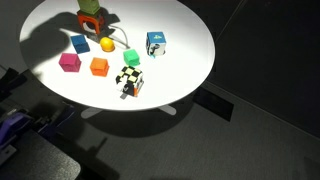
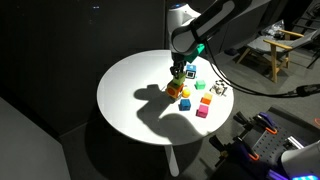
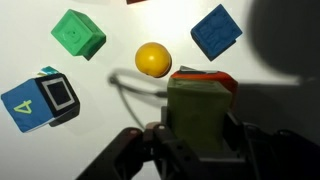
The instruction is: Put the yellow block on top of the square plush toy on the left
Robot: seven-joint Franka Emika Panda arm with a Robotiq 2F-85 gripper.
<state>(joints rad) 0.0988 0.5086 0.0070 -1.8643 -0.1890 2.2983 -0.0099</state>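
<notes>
The yellow block, now just above the orange plush toy, will be let go by my gripper on top of the orange plush toy (image 1: 89,8) (image 3: 203,105), behind the blue block and yellow ball.
In the wrist view my gripper (image 3: 200,124) is shut on the yellow block (image 3: 200,103), a pale yellow-green cube in shadow between both fingers. Right below the block the square plush toy (image 3: 222,81) shows only as an orange rim. I cannot tell whether the block rests on it. In an exterior view the orange plush toy (image 1: 92,26) stands near the middle of the table with the yellow block (image 1: 89,6) just above it. The gripper (image 2: 181,72) hangs over the plush toy (image 2: 175,91) in an exterior view.
On the white round table (image 1: 190,70) lie a yellow ball (image 3: 152,59), a green block (image 3: 78,33), a blue block (image 3: 216,32), a blue-and-white cube (image 3: 40,100), a pink block (image 1: 69,62), an orange block (image 1: 99,67) and a checkered cube (image 1: 130,78).
</notes>
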